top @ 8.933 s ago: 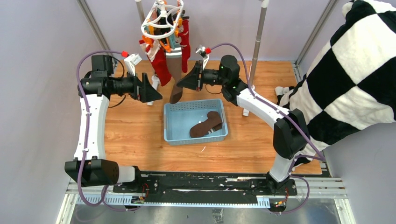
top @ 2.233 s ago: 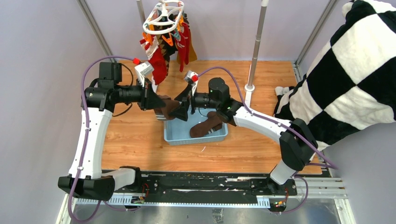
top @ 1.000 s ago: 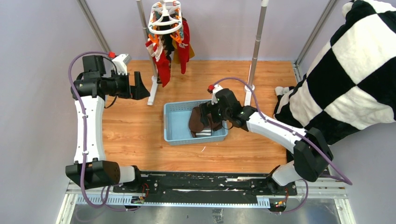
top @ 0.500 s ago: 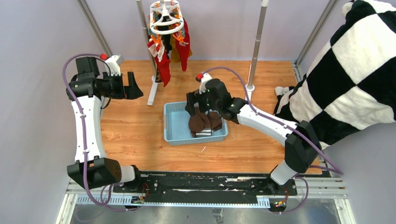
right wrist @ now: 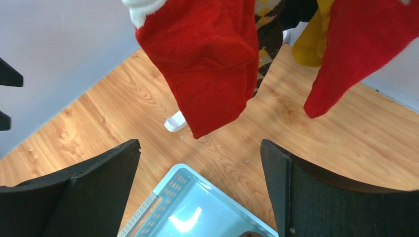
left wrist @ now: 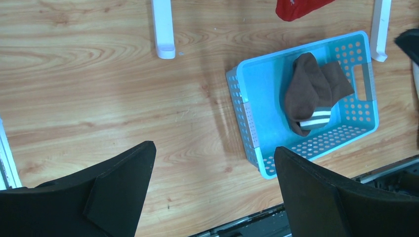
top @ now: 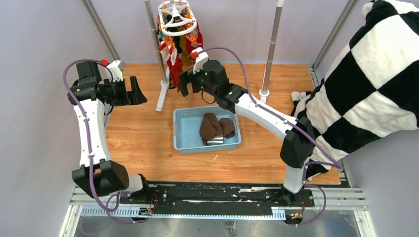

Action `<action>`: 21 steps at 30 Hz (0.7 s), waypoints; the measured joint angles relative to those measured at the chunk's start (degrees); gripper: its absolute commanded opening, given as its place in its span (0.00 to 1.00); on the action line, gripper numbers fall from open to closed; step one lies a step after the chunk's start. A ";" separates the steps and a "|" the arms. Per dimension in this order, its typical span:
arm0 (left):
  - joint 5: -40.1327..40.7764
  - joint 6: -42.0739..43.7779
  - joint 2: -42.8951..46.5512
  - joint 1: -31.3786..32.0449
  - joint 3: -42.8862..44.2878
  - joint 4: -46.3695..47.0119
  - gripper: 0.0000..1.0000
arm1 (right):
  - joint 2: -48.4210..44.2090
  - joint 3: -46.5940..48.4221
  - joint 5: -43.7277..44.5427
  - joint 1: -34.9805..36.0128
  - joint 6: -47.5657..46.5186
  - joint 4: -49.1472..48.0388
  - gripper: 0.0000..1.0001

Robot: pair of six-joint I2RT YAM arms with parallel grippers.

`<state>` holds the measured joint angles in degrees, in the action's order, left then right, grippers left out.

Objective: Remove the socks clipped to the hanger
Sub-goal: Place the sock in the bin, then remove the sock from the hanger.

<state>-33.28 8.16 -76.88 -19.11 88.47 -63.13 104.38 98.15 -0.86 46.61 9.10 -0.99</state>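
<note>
The red sock dangles beyond my left gripper's reach, so next my right gripper draws the red sock toward me for my left gripper to take its lower end (right wrist: pixel 215 122).
The white round hanger (top: pixel 176 15) hangs at the back with orange pegs. Red socks (top: pixel 173 66) dangle from it. In the right wrist view a red sock (right wrist: pixel 207 64) hangs straight ahead, with a second red sock (right wrist: pixel 356 54), a brown argyle sock (right wrist: pixel 269 29) and a mustard sock (right wrist: pixel 316 44) behind. My right gripper (top: pixel 184 81) (right wrist: pixel 200 143) is open and empty just below and in front of the red sock. My left gripper (top: pixel 136 91) (left wrist: pixel 213 148) is open and empty, off to the left. Brown socks (top: pixel 212 127) (left wrist: pixel 309 91) lie in the blue basket (top: pixel 180 131).
The blue basket (left wrist: pixel 247 113) (right wrist: pixel 173 187) sits mid-table under the right arm. The stand's white foot (top: pixel 160 101) (left wrist: pixel 163 29) and grey poles (top: pixel 271 49) rise at the back. A black-and-white checkered blanket (top: pixel 365 74) fills the right side.
My right gripper lifted out of the basket, leaving a brown sock there, and swung up and back towards the hanging socks. My left arm drew back to the left.
</note>
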 measured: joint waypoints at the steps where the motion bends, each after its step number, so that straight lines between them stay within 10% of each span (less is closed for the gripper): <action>1: -0.17 0.02 0.00 0.00 -0.24 0.00 1.00 | 0.63 0.07 0.63 0.46 -0.55 -0.44 0.96; 12: -4.20 0.13 0.02 0.00 -2.86 0.00 1.00 | 7.04 4.02 2.10 1.46 -2.47 -6.71 0.80; 16: -6.01 0.13 0.04 0.00 -3.10 0.00 0.98 | 9.05 8.35 3.52 1.53 -3.08 -7.19 0.62; 21: -7.87 0.09 0.81 0.00 -3.63 0.04 0.94 | 11.15 12.28 3.69 1.51 -4.04 -7.61 0.17</action>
<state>-41.15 8.25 -76.07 -19.11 84.84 -63.09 115.52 110.43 2.83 48.12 5.06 -8.60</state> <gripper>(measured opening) 0.960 0.414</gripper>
